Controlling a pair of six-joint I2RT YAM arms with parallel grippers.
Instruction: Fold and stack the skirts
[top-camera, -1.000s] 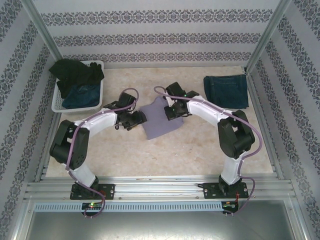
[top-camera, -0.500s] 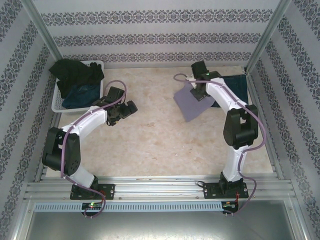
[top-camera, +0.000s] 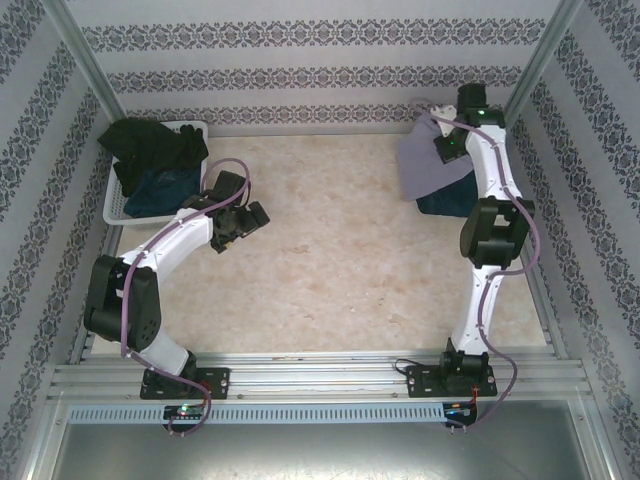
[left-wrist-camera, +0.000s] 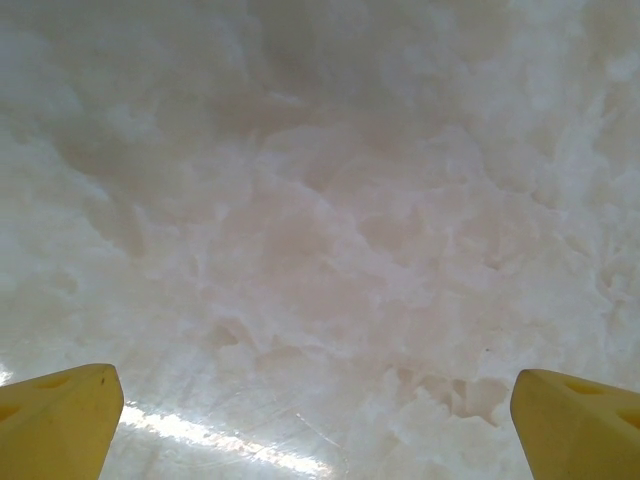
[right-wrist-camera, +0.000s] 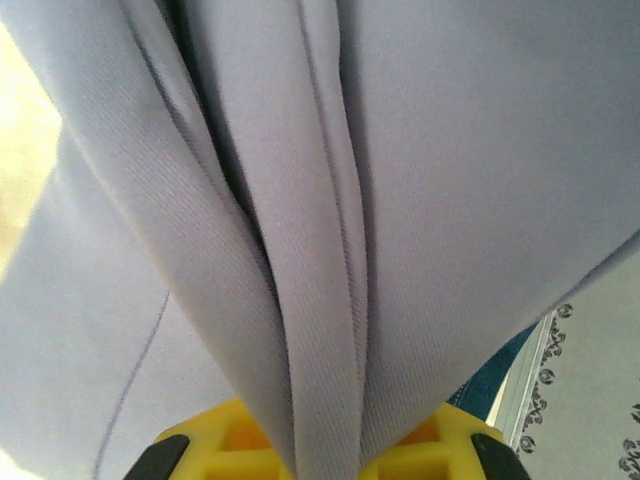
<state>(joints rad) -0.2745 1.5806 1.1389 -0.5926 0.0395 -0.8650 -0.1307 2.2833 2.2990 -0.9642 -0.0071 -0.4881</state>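
Next, I lay the pale lavender-grey skirt on top of the folded dark blue denim skirt (top-camera: 458, 180) with my right gripper.
My right gripper (top-camera: 447, 147) is shut on the pale lavender-grey skirt (top-camera: 422, 165) at the back right. The cloth hangs partly over a folded dark blue denim skirt (top-camera: 446, 205) that lies on the table. In the right wrist view, folds of the lavender skirt (right-wrist-camera: 300, 200) run down into the pinched yellow fingers (right-wrist-camera: 210, 440), and a sliver of the denim (right-wrist-camera: 500, 378) shows beside them. My left gripper (top-camera: 256, 217) stands open over bare table at the left. Its yellow fingertips (left-wrist-camera: 55, 420) are wide apart with nothing between them. A black skirt (top-camera: 155, 145) and another denim skirt (top-camera: 160, 192) lie in the basket.
The white lattice basket (top-camera: 113, 212) sits at the back left against the wall. Patterned walls and metal posts close the table in on three sides; the right post (top-camera: 530, 70) stands close to my right wrist. Marbled tabletop (top-camera: 340, 260) lies between the arms.
My right arm has carried the lavender skirt from the table's middle to the back right, over the folded denim. My left gripper has opened, let go of it and drawn back left.
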